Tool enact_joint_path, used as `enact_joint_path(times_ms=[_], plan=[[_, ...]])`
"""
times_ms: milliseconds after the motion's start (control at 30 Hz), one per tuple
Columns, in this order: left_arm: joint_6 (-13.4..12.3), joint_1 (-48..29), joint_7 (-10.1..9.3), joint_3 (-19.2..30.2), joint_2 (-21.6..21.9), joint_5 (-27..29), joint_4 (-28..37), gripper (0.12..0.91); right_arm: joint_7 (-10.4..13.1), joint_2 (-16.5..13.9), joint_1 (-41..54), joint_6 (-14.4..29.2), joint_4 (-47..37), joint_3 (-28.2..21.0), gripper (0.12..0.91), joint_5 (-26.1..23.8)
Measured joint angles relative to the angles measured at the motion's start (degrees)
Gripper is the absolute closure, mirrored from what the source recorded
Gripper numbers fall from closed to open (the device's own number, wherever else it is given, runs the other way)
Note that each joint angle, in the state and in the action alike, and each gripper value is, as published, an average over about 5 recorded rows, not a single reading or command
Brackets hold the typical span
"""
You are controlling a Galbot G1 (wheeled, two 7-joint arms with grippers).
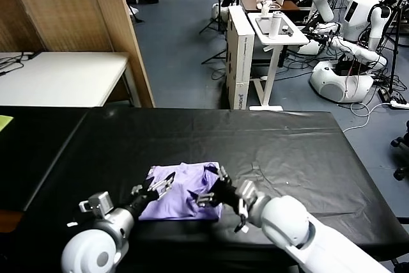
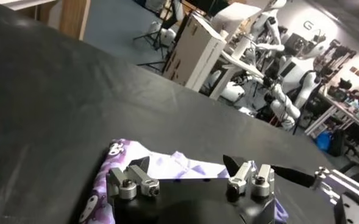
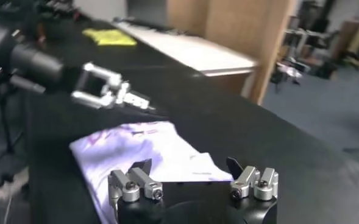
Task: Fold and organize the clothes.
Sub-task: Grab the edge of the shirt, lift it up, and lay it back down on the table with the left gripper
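Note:
I need to close my left gripper on the purple mottled edge (image 1: 149, 187) (image 2: 102, 181) of the folded lavender T-shirt, on the side farthest from my right gripper.
The lavender T-shirt (image 1: 185, 191) lies folded into a small bundle near the front edge of the black table (image 1: 287, 145). A purple mottled print shows along one edge in the left wrist view (image 2: 109, 176). My left gripper (image 1: 161, 185) is open and empty over the bundle's left side, with the fabric between and just beyond its jaws (image 2: 187, 165). My right gripper (image 1: 213, 187) is open and empty over the bundle's right edge (image 3: 188, 165). The shirt also shows in the right wrist view (image 3: 136, 146). Both grippers hover low, facing each other across the bundle.
A white table (image 1: 57, 75) and a wooden partition (image 1: 108, 23) stand behind at the left. A tall white box (image 1: 239, 55) and other robots (image 1: 358, 17) stand beyond the far edge. A yellow-green sheet (image 1: 5, 121) lies at the far left.

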Motion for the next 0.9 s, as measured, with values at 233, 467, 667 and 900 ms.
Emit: enact_joint_path(times_ms=[233,467,667,900], plan=[[0.0,0.12,0.09,0.04,-0.11,0.43,0.16,0.123,0.08,-1.2,0.36,-0.28,0.45,-2.08,0.306,-0.01],[0.0,0.39,0.13,0.26,-0.61,0.89,0.22,0.123,0.87,-2.47,-1.21,-0.41,1.39,-1.1,0.749,0.06],[0.0,0.59,0.13,0.34,-0.92,1.16,0.26,0.123,1.87,-4.21,-4.43,-0.82,3.23,2.65,0.887,1.25],[0.0,0.57,0.13,0.57,-1.21,1.35,0.2,0.123,2.72,-7.63,-11.36,-2.58,6.79,9.66,0.887,3.72]])
